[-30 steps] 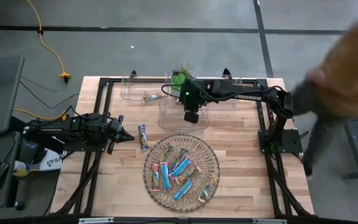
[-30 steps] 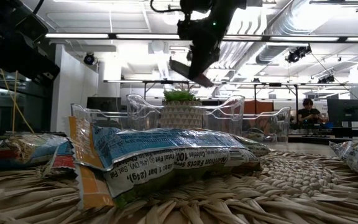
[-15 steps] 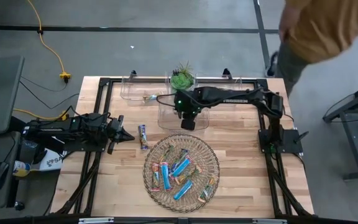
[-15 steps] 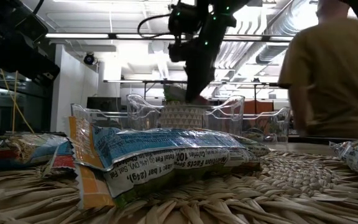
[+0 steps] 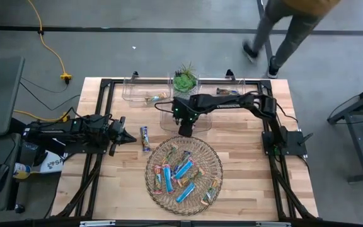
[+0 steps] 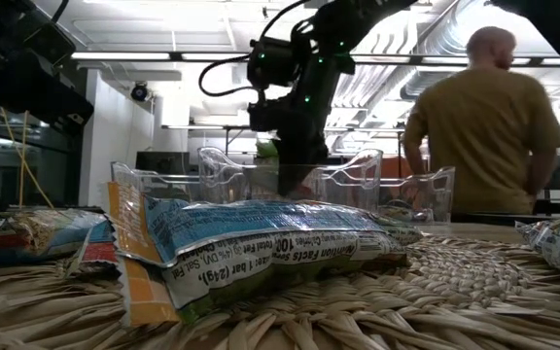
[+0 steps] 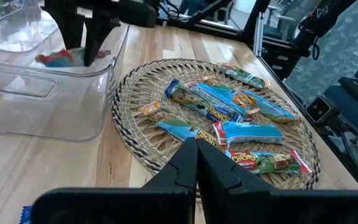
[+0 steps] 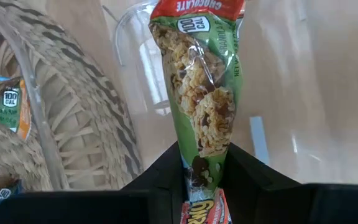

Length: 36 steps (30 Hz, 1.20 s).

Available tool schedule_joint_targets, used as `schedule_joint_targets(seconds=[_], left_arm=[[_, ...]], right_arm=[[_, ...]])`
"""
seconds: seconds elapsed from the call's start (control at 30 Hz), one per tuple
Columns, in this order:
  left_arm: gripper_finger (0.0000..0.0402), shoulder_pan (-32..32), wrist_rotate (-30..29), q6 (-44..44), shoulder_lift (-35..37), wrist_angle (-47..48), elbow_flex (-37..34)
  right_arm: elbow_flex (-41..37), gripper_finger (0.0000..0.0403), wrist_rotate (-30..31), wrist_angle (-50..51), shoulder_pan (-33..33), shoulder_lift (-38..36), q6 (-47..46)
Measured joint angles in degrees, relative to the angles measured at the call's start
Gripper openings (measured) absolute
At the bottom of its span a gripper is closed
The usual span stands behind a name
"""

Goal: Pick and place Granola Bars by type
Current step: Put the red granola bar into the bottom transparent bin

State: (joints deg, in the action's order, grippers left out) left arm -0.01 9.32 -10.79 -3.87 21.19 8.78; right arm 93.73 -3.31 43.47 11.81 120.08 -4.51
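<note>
I should let go of the granola bar, now at about the height of the middle clear bin's rim, with my right gripper lower inside the middle clear bin [image 5: 179,126] [image 8: 190,106], along its side closest to the wicker tray.
My right gripper [image 5: 185,128] reaches down into the middle clear bin [image 5: 166,117], shut on a granola bar [image 8: 197,93] in a green and red wrapper with a clear window. The left wrist view shows the same bar [image 7: 67,57] at about the height of the bin's rim, between the right fingertips [image 7: 87,43]. Several more granola bars [image 5: 181,171] in blue, orange and green wrappers lie flat on the round wicker tray [image 5: 214,157]. One bar [image 5: 145,137] lies alone on the table beside my left gripper [image 5: 131,137], which is shut and empty at the table's left. My right gripper pinches the bar's near end [image 8: 196,163] between its two fingers. The fingers come steeply from above, across the bar. The bar lies about level, crosswise between the fingertips. Whether its free end [image 8: 194,9] touches the bin floor, I cannot tell.
Two more clear bins stand at the far edge, the left one [image 5: 131,94] with a bar [image 5: 156,97] in it, the right one [image 5: 238,94]. A green plant [image 5: 184,79] stands between them. A person [image 6: 484,126] walks beyond the table's far right.
My right gripper has come down with the bar, a little toward the table's left and near edges, from above the middle bin into it, tipping steeper. The bar stays held. A person has moved past the far right of the table.
</note>
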Motion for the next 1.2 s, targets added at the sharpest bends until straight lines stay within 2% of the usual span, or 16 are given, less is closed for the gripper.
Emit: schedule_joint_targets(seconds=[0.6,1.2], left_arm=[[0.0001,0.0,0.0,0.0,0.0,0.0,0.0],[0.0001,0.0,0.2,0.0,0.0,0.0,0.0]], right_arm=[[0.0,0.0078,-3.7,-4.3,-0.3,4.2,-1.5],[0.0,0.0078,-1.5,-4.3,-0.3,4.3,-3.2]])
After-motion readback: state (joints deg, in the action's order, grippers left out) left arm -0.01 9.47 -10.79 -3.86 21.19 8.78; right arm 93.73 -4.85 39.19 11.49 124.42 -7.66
